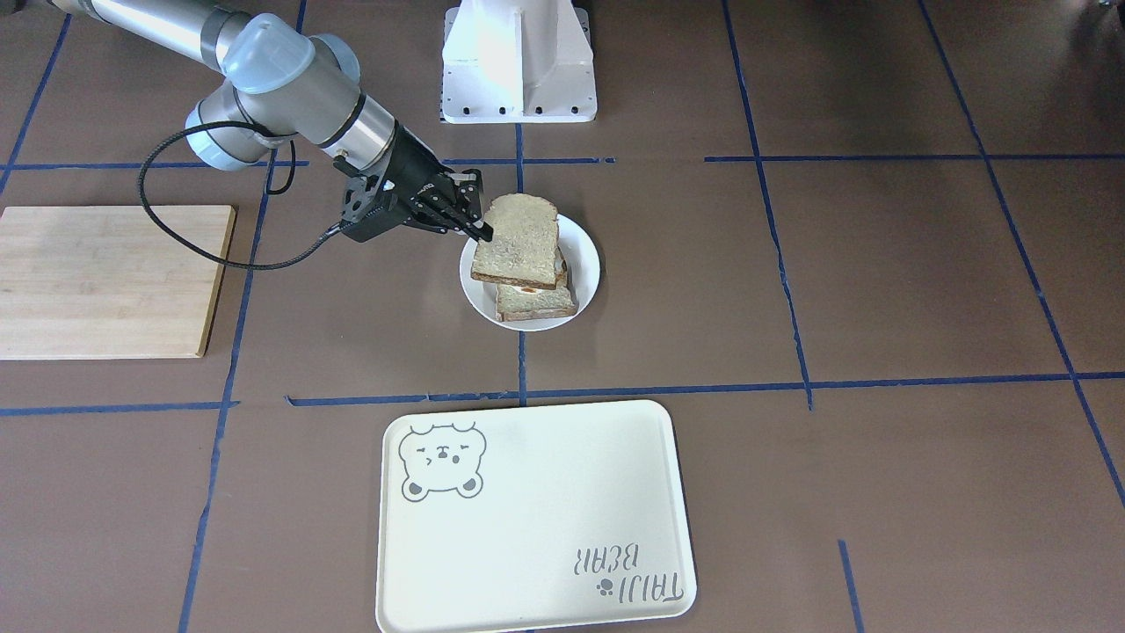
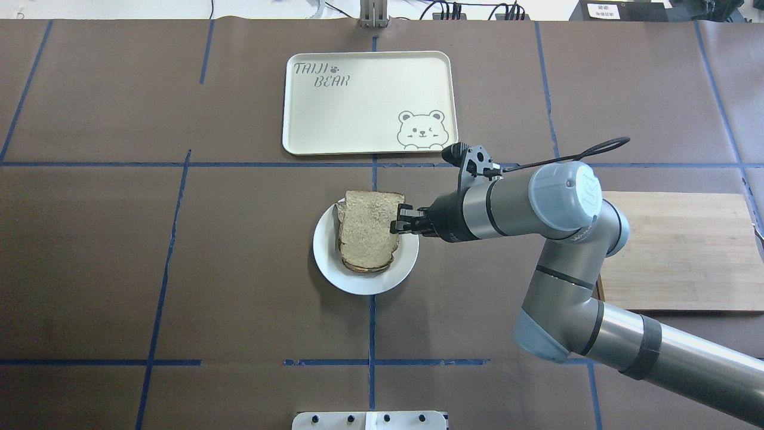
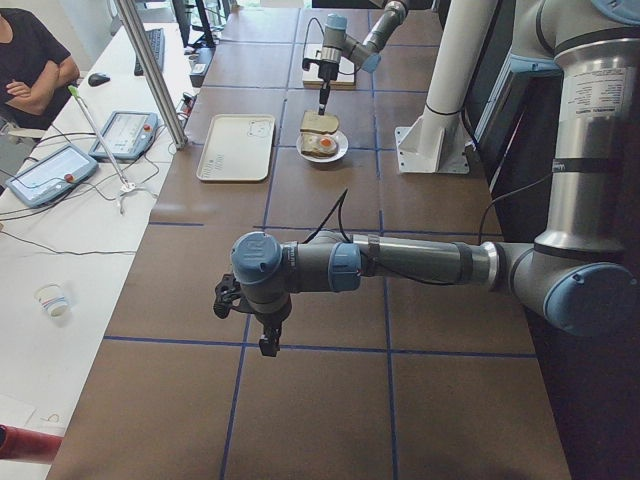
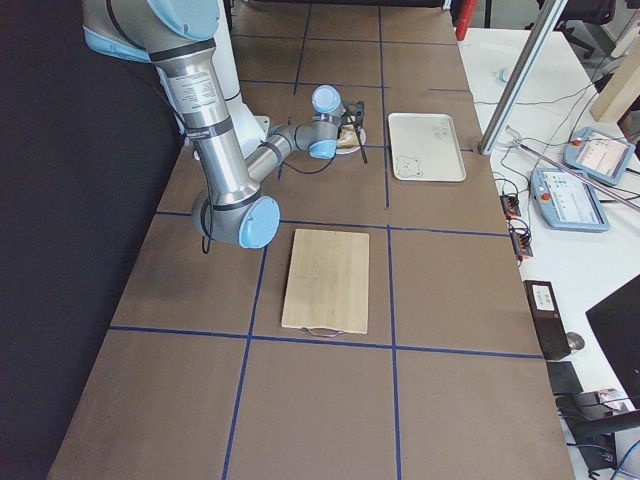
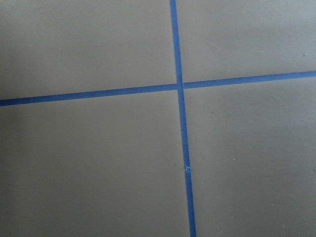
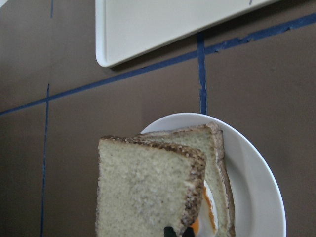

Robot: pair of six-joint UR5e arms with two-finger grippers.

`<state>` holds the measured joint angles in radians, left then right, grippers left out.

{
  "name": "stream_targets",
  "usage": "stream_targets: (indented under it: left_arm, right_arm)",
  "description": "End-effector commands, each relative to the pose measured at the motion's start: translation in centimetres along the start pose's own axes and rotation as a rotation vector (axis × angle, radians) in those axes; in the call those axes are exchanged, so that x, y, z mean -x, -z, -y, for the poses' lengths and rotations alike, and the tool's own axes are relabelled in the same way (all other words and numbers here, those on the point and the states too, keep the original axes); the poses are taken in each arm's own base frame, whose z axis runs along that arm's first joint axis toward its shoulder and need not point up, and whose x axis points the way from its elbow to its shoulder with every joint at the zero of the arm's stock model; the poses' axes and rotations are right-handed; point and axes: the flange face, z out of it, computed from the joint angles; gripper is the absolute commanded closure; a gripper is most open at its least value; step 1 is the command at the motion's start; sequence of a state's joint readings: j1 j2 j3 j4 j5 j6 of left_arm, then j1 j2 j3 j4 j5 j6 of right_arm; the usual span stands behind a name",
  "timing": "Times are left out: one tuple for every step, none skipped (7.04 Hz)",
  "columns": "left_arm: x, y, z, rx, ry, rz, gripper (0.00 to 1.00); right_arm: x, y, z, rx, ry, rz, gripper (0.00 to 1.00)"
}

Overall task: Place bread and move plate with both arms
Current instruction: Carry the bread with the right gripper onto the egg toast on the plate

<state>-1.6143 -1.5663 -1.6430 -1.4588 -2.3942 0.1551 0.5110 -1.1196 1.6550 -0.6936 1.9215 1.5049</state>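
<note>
My right gripper is going to release the bread squarely over the toast slice with the fried egg (image 1: 535,268) (image 6: 163,190) that is on the white plate.
My right gripper (image 1: 479,230) is shut on one edge of the bread (image 1: 518,239), a speckled wholegrain slice with a dark crust. It holds the slice tilted just above the white plate (image 1: 587,251). A paler toast slice with a fried egg (image 1: 536,303) lies on the plate under it. From overhead the bread (image 2: 368,227) covers most of the plate (image 2: 327,254), with the gripper (image 2: 399,220) at its right edge. The right wrist view shows the bread (image 6: 143,190) over the plate (image 6: 256,182). My left gripper (image 3: 268,345) hangs over bare table far away; I cannot tell whether it is open.
A cream bear tray (image 2: 367,101) lies beyond the plate, on the operators' side. A wooden cutting board (image 2: 674,251) lies on the robot's right. The white pedestal base (image 1: 518,61) stands behind the plate. A person sits at the side desk (image 3: 30,70).
</note>
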Motion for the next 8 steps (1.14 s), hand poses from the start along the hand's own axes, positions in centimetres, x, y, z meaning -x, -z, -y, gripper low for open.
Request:
stream_targets:
  left_arm:
    - [0.1, -0.2, -0.1, 0.003, 0.002, -0.005, 0.0]
    - [0.1, -0.2, -0.1, 0.003, 0.003, -0.005, 0.0]
    - [0.2, -0.2, -0.1, 0.003, 0.004, -0.006, 0.0]
    - [0.3, -0.3, -0.1, 0.006, 0.005, -0.006, 0.0]
    - [0.3, -0.3, -0.3, 0.006, 0.007, -0.006, 0.0]
    - [0.3, -0.3, -0.3, 0.005, 0.006, -0.006, 0.0]
    - [0.2, -0.2, -0.3, 0.004, 0.004, -0.006, 0.0]
    - [0.1, -0.1, -0.3, 0.0, 0.001, -0.005, 0.0]
  right_arm:
    - [-1.6, -2.4, -1.0, 0.012, 0.043, -0.026, 1.0]
    - [-1.2, -2.6, -0.6, -0.02, 0.048, -0.029, 1.0]
    - [-0.9, -3.2, -0.3, -0.029, 0.047, -0.033, 1.0]
    - [-1.0, -3.3, -0.3, -0.029, 0.048, -0.035, 1.0]
    - [-1.1, -3.3, -0.3, -0.03, 0.047, -0.041, 1.0]
    - [-1.4, -3.8, 0.0, -0.04, 0.045, -0.048, 1.0]
    - [-0.5, -4.4, 0.3, -0.046, 0.043, -0.044, 0.94]
    - [-0.4, -4.6, 0.3, -0.047, 0.039, -0.044, 0.62]
